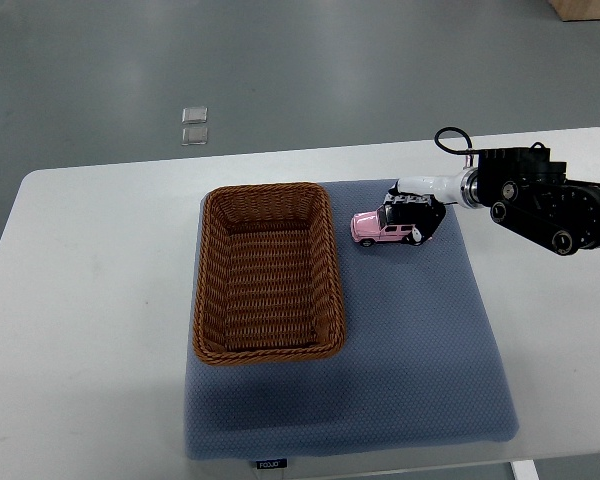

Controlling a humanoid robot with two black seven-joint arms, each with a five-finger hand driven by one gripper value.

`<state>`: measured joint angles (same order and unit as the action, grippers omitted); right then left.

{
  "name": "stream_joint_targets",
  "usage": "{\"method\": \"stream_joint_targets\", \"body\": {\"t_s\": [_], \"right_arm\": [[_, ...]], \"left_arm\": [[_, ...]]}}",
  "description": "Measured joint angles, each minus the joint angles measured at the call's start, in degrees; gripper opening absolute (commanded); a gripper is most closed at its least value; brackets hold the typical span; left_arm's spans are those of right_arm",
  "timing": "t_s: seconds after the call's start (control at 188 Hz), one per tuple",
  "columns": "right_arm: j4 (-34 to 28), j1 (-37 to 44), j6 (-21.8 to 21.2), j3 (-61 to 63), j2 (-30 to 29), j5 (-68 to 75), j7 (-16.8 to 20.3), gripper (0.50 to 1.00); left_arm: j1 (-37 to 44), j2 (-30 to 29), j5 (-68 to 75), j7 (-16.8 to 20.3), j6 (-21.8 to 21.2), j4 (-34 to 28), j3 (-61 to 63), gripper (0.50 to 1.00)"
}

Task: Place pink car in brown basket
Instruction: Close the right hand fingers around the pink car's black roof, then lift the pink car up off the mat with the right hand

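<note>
Next, I set the pink car down with my right gripper in the far half of the brown basket (249, 241).
The pink toy car (372, 227) is on the blue mat (420, 340), just right of the brown wicker basket (266, 194), with its nose pointing left toward the basket. My right hand (413, 220) comes in from the right edge, and its black-and-white fingers are curled around the rear half of the car. I cannot tell whether the car rests on the mat or is slightly lifted. The basket is empty and lies on the left part of the mat. The left arm is out of view except for a small tip at the left edge.
The mat lies on a white table (90, 300). Two small clear squares (194, 125) lie on the grey floor beyond the table's far edge. The right forearm (550, 200) hangs over the table's right side.
</note>
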<state>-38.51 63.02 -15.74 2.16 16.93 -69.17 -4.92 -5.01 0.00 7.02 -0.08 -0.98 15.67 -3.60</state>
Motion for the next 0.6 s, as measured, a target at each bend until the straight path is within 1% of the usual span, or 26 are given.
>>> {"method": "stream_joint_targets", "body": {"t_s": [0.091,0.16,0.405,0.506,0.602], "right_arm": [[-0.56,1.66,-0.48,0.34,0.96,0.56,0.0,0.5],[-1.5,4.06,-1.53,0.58,2.77,1.09,-0.04,0.5],[-11.22,14.1,-9.91,1.31,13.02,4.38,-0.07,0.5],[-13.57,16.15,-11.6,1.31,14.31,5.03,0.06,0.5],[-14.65,16.89,-12.14,1.31,13.84,5.23,0.53,0.5]], "left_arm": [[0.0,0.0,0.0,0.0,0.0,-0.02,0.0,1.0],[0.0,0.0,0.0,0.0,0.0,-0.03,0.0,1.0],[0.0,0.0,-0.08,0.0,0.0,-0.03,0.09,1.0],[0.0,0.0,-0.08,0.0,0.0,-0.03,0.09,1.0],[0.0,0.0,-0.08,0.0,0.0,-0.03,0.09,1.0]]}}
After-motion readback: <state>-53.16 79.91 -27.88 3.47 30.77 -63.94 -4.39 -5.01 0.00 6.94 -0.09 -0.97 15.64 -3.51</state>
